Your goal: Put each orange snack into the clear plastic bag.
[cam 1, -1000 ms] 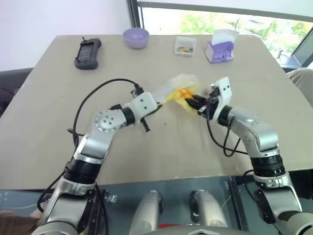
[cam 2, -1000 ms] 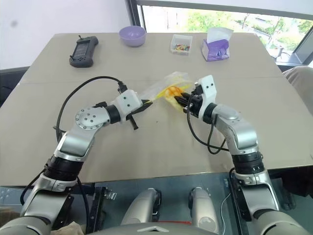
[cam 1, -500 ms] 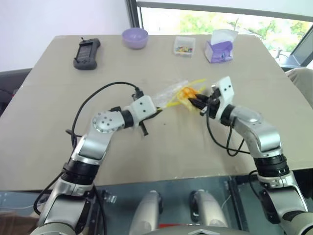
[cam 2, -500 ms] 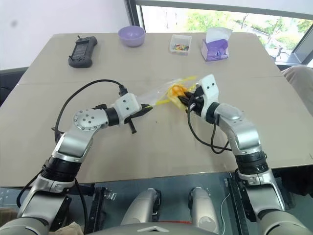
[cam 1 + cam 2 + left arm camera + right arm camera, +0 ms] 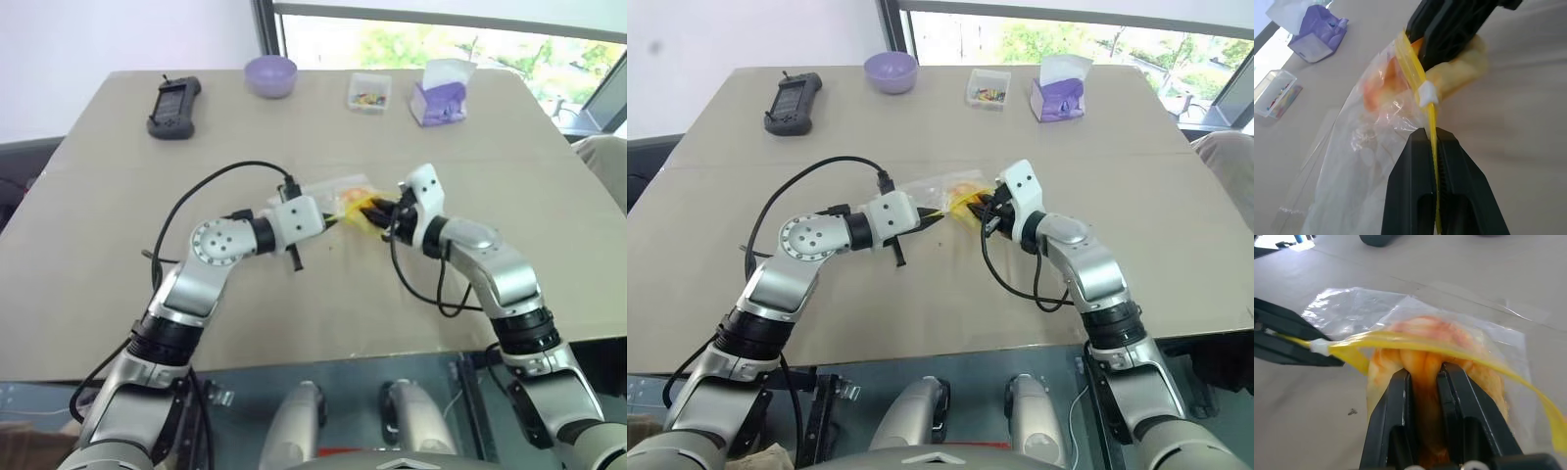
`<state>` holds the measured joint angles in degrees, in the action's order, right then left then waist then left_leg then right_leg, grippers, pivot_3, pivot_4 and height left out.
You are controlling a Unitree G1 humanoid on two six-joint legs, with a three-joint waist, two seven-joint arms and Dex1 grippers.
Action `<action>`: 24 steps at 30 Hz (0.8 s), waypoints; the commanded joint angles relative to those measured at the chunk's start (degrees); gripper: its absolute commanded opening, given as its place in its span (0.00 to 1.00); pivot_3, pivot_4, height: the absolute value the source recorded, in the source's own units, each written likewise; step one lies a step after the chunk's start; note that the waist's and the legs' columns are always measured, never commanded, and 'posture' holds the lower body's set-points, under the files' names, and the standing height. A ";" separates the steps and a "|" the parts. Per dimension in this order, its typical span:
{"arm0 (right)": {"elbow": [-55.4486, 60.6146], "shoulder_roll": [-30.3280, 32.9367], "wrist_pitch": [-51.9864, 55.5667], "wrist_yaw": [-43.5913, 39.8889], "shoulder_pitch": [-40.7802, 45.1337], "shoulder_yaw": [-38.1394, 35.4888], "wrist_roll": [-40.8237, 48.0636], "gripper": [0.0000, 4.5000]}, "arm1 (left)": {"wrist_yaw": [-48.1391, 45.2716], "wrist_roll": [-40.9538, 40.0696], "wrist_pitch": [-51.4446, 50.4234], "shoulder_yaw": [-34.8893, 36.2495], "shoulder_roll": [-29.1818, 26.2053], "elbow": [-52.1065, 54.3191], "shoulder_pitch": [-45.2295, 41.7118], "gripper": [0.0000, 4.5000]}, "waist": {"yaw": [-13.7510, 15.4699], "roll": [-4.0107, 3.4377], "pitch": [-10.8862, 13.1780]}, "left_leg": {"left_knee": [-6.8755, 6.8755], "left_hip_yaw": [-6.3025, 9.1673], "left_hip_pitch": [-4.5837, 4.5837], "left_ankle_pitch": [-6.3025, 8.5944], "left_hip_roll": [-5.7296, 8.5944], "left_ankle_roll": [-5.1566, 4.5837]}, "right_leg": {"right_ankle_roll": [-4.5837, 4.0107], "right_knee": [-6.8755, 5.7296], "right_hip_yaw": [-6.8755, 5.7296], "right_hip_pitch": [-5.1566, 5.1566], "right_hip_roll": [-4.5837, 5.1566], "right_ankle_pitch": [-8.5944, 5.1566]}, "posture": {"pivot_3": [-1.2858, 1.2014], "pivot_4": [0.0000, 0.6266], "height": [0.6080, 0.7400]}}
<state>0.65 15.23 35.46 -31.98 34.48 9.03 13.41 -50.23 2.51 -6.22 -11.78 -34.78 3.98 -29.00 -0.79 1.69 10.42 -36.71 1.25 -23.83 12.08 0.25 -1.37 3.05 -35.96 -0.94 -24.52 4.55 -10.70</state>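
Next, my right gripper releases the orange snack under the clear film of the bag (image 5: pixel 354 190) (image 5: pixel 1434 330), just beyond the yellow strip on the bag.
The clear plastic bag (image 5: pixel 331 188) lies crinkled on the table at the middle, its yellow strip (image 5: pixel 1415 63) stretched out from the mouth. My left gripper (image 5: pixel 1432 134) is shut on that strip, near its white slider. The orange snack (image 5: pixel 1484 377) sits at the bag's mouth, its far part under the clear film and its near part outside. My right gripper (image 5: pixel 1423 374) is shut on the snack and faces the left gripper (image 5: pixel 331 221) from close by. In the head views the snack (image 5: pixel 968 199) shows as a yellow-orange patch between the two grippers.
Along the table's far edge stand a black handheld device (image 5: pixel 174 106), a purple bowl (image 5: pixel 271 73), a small clear box of colourful bits (image 5: pixel 369 92) and a purple-and-white tissue pack (image 5: pixel 440 98). Black cables loop from both wrists over the table.
My right gripper has carried the snack to the left, closer to the left gripper. The bag has sunk from its raised, spread state and now lies bunched on the table.
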 commanded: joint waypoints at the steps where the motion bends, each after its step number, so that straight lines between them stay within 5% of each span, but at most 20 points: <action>1: 1.63 -2.91 3.71 1.22 2.02 -5.86 5.86 0.16 | -0.91 -0.06 2.29 0.38 -1.21 0.81 0.64 0.00 | -0.07 -0.01 0.01 | 0.01 -0.01 0.00 0.00 -0.01 0.00 | 0.00 0.00 0.01 -0.01 -0.01 0.00 | 0.52 0.24 1.00; 14: -0.07 -5.94 10.30 4.71 3.28 -15.96 14.74 0.16 | -1.47 -1.55 1.03 1.28 -1.51 0.80 0.54 0.00 | -0.09 -0.02 0.01 | 0.01 -0.01 0.00 0.00 -0.02 0.00 | 0.00 -0.01 0.01 -0.01 -0.01 0.00 | 0.52 0.24 1.00; 19: 1.08 -1.60 -1.64 4.54 1.56 -1.75 0.31 0.16 | -0.94 -1.74 0.52 0.92 -0.30 0.65 -1.04 0.00 | -0.13 -0.03 0.02 | 0.01 -0.02 0.00 0.00 -0.01 0.00 | 0.00 -0.02 0.01 -0.01 -0.01 0.00 | 0.52 0.24 1.00; 24: 0.43 -1.88 -6.82 4.84 1.82 3.87 -5.17 0.16 | -0.65 -1.13 1.10 0.31 0.82 0.16 -1.65 0.00 | -0.21 -0.03 0.01 | 0.01 -0.03 0.00 0.00 -0.01 0.00 | 0.00 -0.01 0.01 -0.02 -0.02 0.00 | 0.52 0.24 1.00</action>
<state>-1.02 13.26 31.22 -27.15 35.70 12.39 9.48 -51.16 1.86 -5.87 -11.78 -34.09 3.73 -29.62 -1.00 1.66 10.43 -36.70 1.23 -23.83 12.08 0.24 -1.38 3.05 -35.97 -0.93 -24.54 4.53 -10.70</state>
